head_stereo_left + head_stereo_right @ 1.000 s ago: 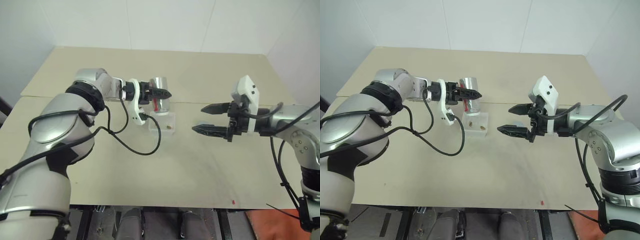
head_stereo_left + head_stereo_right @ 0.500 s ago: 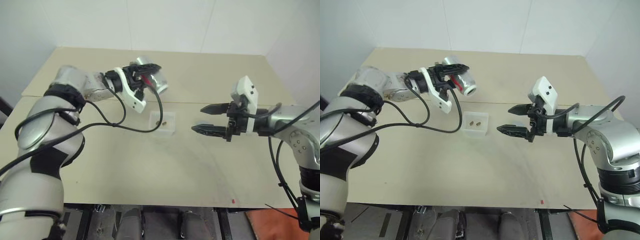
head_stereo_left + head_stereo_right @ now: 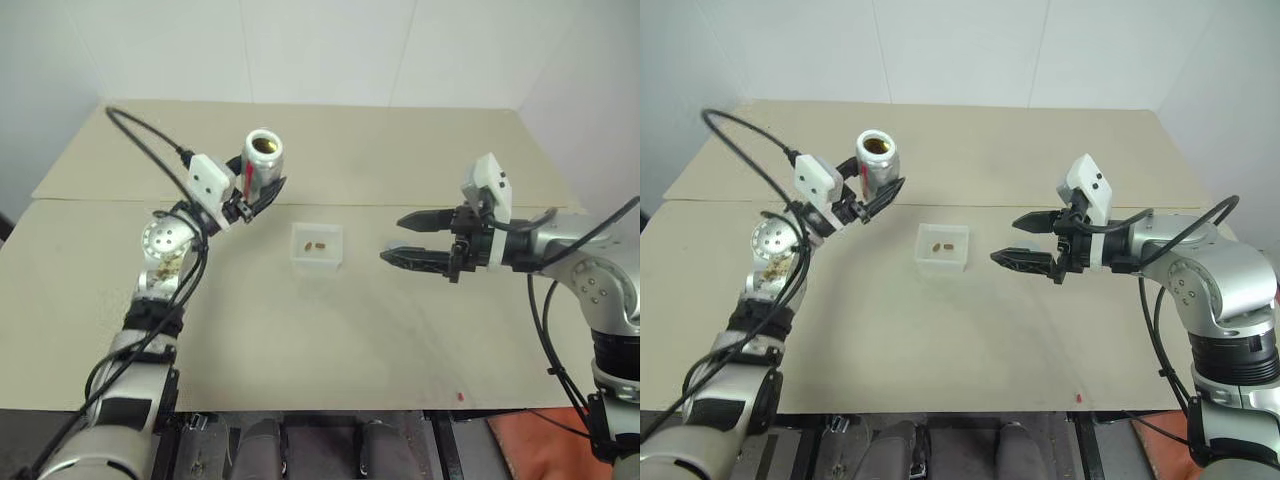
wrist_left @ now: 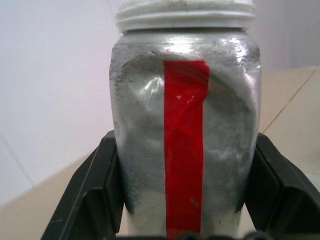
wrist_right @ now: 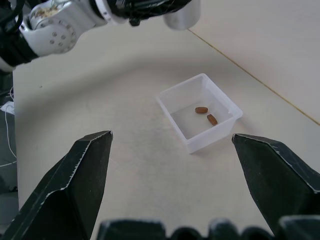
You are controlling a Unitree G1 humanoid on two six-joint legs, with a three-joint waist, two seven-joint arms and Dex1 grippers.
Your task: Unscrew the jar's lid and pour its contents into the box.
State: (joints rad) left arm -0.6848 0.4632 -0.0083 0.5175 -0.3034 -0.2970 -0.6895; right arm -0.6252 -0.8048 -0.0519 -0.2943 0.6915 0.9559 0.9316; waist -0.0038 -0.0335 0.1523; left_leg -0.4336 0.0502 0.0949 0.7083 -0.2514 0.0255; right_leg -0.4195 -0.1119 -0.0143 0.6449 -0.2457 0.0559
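Observation:
Next, my left gripper puts the jar down upright on the bare table (image 3: 254,252) close beside the clear box.
My left gripper (image 3: 264,192) is shut on the jar (image 3: 263,163), a dented silvery cylinder with a red stripe (image 4: 184,150). It holds the jar upright above the table, left of the box, with the white threaded mouth uncovered and facing up. Black fingers (image 4: 95,192) press on both of its sides. The lid is on the table, partly hidden by my right gripper's fingers. The box (image 3: 299,262), a small clear tub, sits mid-table with two brown pieces of the contents (image 5: 202,110) inside. My right gripper (image 3: 392,240) hovers open just right of the box, with nothing between its fingers.
The beige table (image 3: 330,340) has a seam running across it behind the box. A tiny red speck (image 3: 460,397) lies near the front right edge. A black cable (image 3: 140,130) loops up from my left wrist. White walls close off the back.
My left gripper has rolled the jar from mouth-down over the box to upright and carried it off to the left. The right gripper has stayed put.

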